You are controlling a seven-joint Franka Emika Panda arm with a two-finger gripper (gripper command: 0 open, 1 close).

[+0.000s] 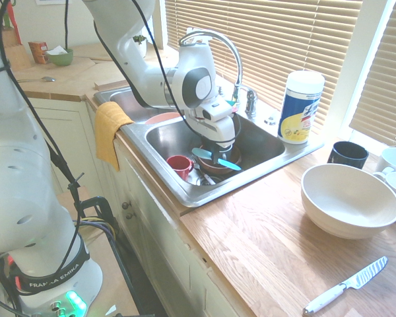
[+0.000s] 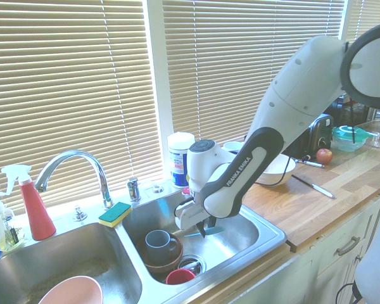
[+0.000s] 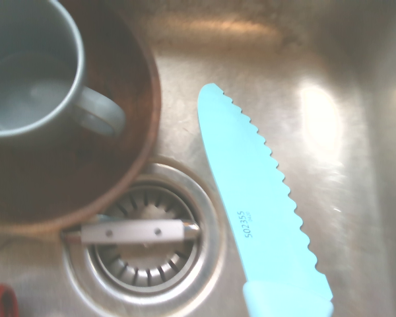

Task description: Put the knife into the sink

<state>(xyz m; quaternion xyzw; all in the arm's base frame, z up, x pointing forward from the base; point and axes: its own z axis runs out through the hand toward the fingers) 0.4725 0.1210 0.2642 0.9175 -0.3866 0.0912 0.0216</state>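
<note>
Next, I should lower the turquoise knife and then release it from my gripper on the bottom of the steel basin [image 2: 205, 253] [image 3: 251, 214] next to the drain strainer. The knife is now still well above the bottom of the basin.
My gripper [image 1: 219, 156] [image 2: 202, 229] is down inside the right basin of the stainless-steel sink [image 1: 160, 173] [image 2: 270, 243], shut on the handle end of the turquoise knife [image 1: 214, 158] [image 2: 211, 232]. The knife lies roughly level, well above the basin floor. In the wrist view its serrated blade [image 3: 254, 191] stretches over the steel floor, beside the drain strainer [image 3: 145, 247]. A grey mug [image 2: 158, 243] [image 3: 33, 72] stands in a brown bowl [image 2: 168, 259] [image 3: 105, 165] just beside the blade.
A red cup [image 1: 179, 165] [image 2: 180, 277] lies near the drain. The chrome faucet [image 1: 226, 46] [image 2: 76, 159], a sponge [image 2: 115, 214] and a wipes canister [image 1: 300, 107] stand behind the sink. On the wooden counter are a large white bowl [image 1: 350, 200] and a white-handled knife [image 1: 346, 285].
</note>
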